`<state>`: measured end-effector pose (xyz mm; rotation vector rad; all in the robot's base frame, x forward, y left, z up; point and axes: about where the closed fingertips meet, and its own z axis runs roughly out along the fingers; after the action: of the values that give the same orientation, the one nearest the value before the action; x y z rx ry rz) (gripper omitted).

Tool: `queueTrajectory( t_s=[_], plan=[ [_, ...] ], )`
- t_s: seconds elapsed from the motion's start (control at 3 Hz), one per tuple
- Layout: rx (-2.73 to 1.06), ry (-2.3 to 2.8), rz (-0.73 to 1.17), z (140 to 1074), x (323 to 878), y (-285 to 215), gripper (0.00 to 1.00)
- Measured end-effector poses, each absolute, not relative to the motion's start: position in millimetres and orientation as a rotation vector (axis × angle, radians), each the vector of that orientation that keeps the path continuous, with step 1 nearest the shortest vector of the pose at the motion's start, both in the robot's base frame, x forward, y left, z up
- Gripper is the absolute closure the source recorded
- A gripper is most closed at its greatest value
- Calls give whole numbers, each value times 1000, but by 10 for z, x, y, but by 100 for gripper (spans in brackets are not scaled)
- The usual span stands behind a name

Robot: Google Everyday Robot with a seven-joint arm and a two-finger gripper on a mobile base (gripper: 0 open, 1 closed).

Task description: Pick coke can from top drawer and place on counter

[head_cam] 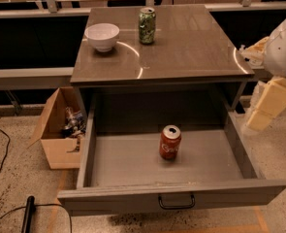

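Observation:
The robot's gripper should next go to the coke can in the open top drawer and close around the middle of the coke can's body (169, 144).
The coke can (170, 142), red with white script and a silver top, stands upright on the grey floor of the open top drawer (133, 159), a little right of its middle. The drawer is pulled fully out, with its dark handle (176, 201) at the front. The counter (191, 42) is the glossy grey-brown cabinet top above it. My gripper (268, 103) hangs at the right edge of the view, outside the drawer's right wall, well apart from the can and holding nothing that I can see.
A white bowl (102, 36) and a green patterned can (147, 25) stand on the counter's back left. An open cardboard box (60, 125) with clutter sits on the floor left of the cabinet. A black cable (28, 215) lies at the lower left.

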<state>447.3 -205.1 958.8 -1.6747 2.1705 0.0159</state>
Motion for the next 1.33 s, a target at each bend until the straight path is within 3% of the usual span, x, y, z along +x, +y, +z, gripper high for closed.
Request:
queueTrajectory(
  t_s=[0.67,1.33],
  plan=[
    [-1526,1894,377,8618,4830,-1733,0],
    [-1466,1750,499,7632,5111,-1383,0]
  ],
)
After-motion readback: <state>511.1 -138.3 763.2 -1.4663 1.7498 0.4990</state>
